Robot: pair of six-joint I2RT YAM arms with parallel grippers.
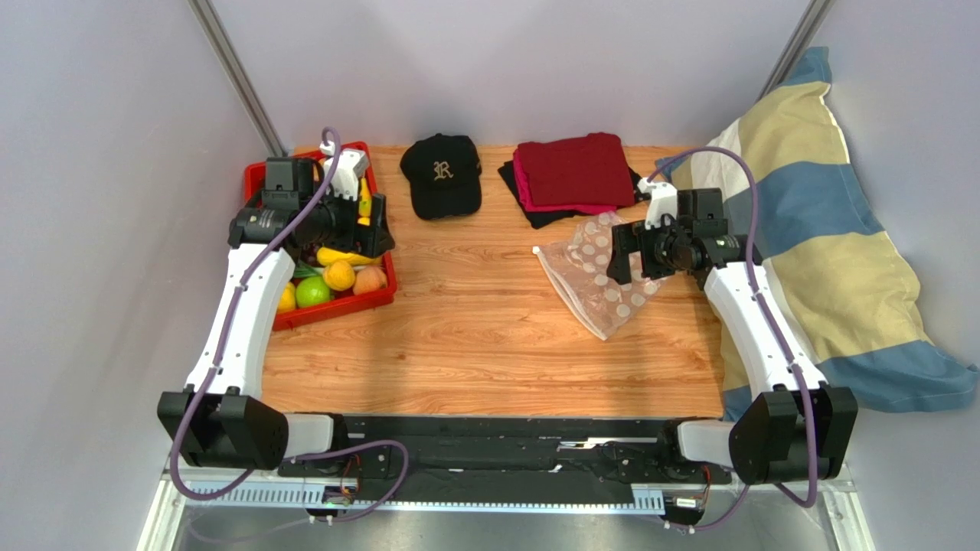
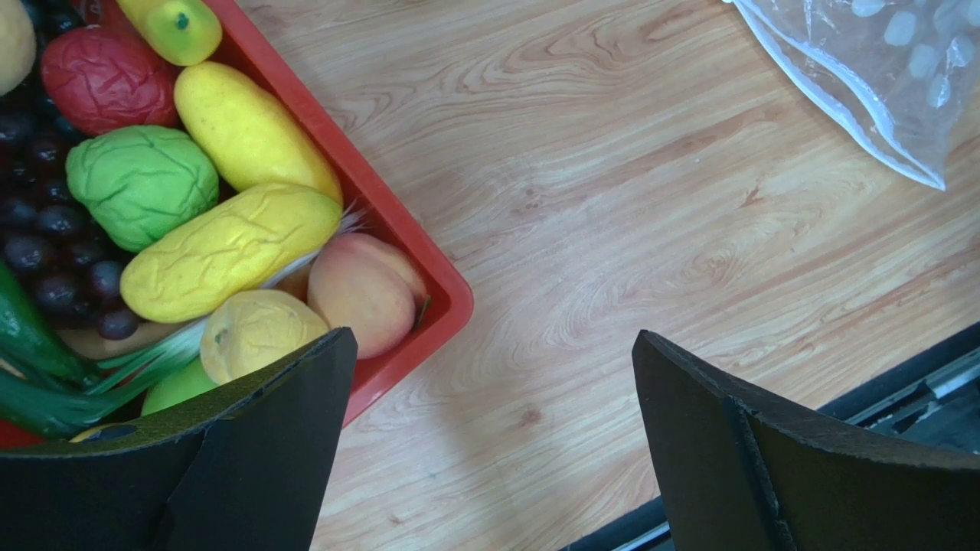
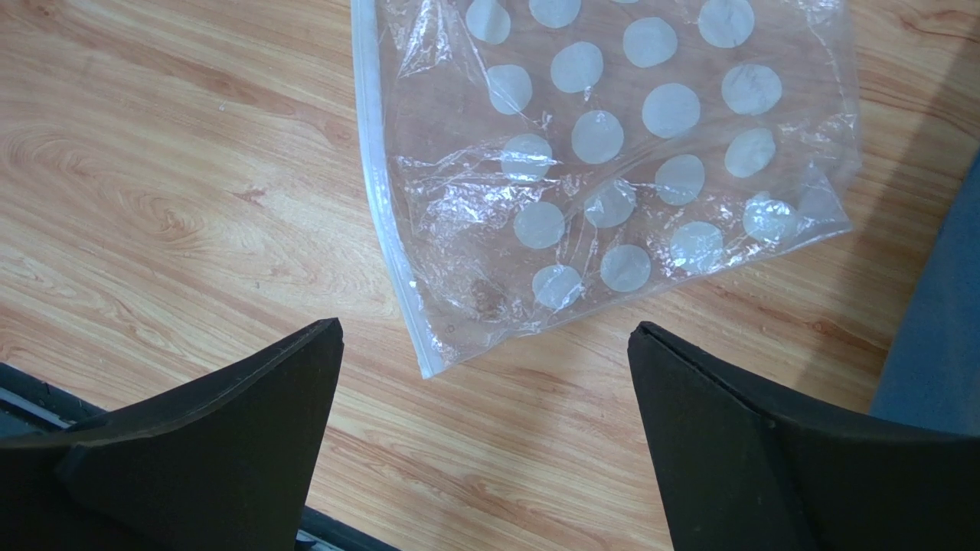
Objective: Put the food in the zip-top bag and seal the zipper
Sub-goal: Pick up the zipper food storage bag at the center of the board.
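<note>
Next, my right gripper grips the near half of the zip-top bag's white zipper edge [image 1: 568,296] [image 3: 391,241], partway along from the bag's near corner.
The food [image 1: 334,273] lies heaped in a red tray [image 1: 328,310] at the table's left. The left wrist view shows a peach [image 2: 362,289], a bumpy yellow fruit [image 2: 230,247], a green piece [image 2: 140,184] and dark grapes [image 2: 46,247]. My left gripper [image 1: 374,235] [image 2: 492,344] hangs open over the tray's near right corner, with bare wood between its fingers. The zip-top bag [image 1: 598,276] [image 3: 621,172] lies flat and empty right of centre, its white zipper [image 3: 370,161] along its left edge. My right gripper [image 1: 621,253] [image 3: 484,333] stands open above the bag's near end, holding nothing.
A black cap [image 1: 442,172] and a folded red cloth [image 1: 575,172] lie at the back of the table. A blue-and-cream striped pillow [image 1: 828,230] leans along the right edge. A corner of the bag [image 2: 886,80] shows in the left wrist view.
</note>
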